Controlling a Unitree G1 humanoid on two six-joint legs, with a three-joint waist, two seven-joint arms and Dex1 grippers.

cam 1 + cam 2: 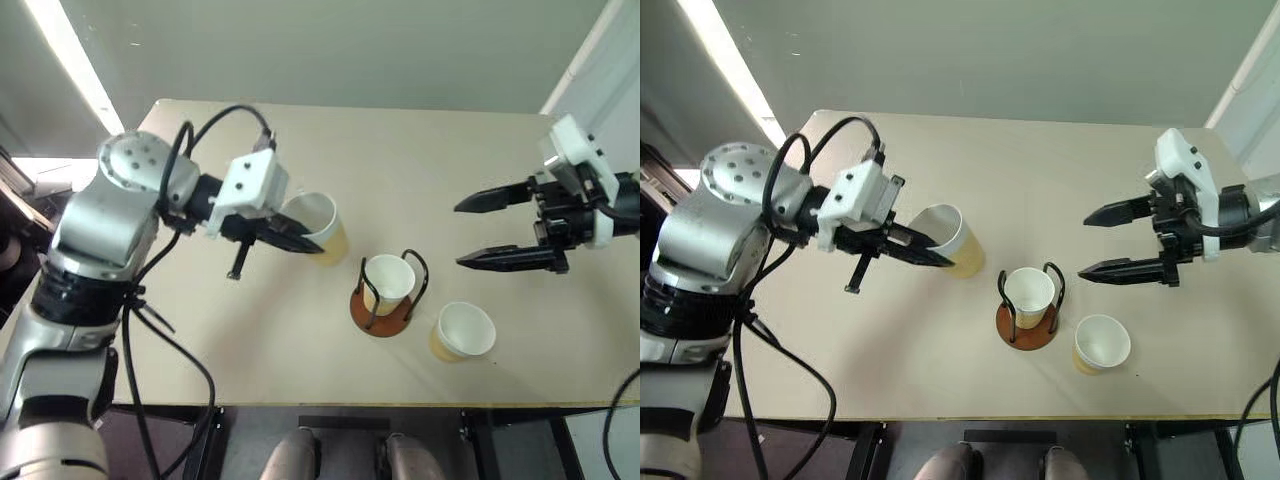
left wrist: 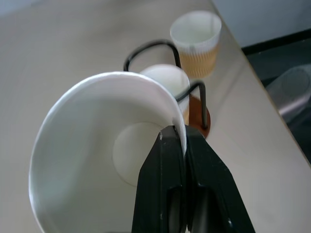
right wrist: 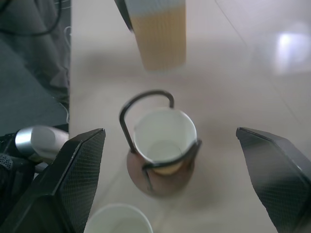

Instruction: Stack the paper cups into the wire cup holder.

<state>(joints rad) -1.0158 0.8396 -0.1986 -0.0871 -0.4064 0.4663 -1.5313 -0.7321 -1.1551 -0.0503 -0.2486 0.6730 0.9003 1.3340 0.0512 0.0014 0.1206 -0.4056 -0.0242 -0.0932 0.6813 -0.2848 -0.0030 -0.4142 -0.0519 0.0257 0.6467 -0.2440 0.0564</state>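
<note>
My left gripper has the tan paper cup. It will let go of it inside the cup sitting (image 1: pixel 393 278) (image 2: pixel 168 81) between the holder's black wire loops.
My left gripper (image 1: pixel 306 240) is shut on the rim of a tan paper cup (image 1: pixel 320 226), which hangs tilted above the table, up and to the left of the wire cup holder (image 1: pixel 381 314). The left wrist view shows the black fingers (image 2: pixel 167 165) pinching that cup's white rim (image 2: pixel 97 145). A second paper cup (image 1: pixel 388 279) sits upright inside the holder's black wire loops. To the right of the holder a third cup (image 1: pixel 464 332) stands upright on the table. My right gripper (image 1: pixel 461 235) hovers open to the right of the holder, holding nothing.
The beige table (image 1: pixel 420 160) has bare surface behind and to the left of the holder. Its front edge (image 1: pixel 330 403) runs close below the holder and the standing cup. Black cables (image 1: pixel 175 340) hang from my left arm.
</note>
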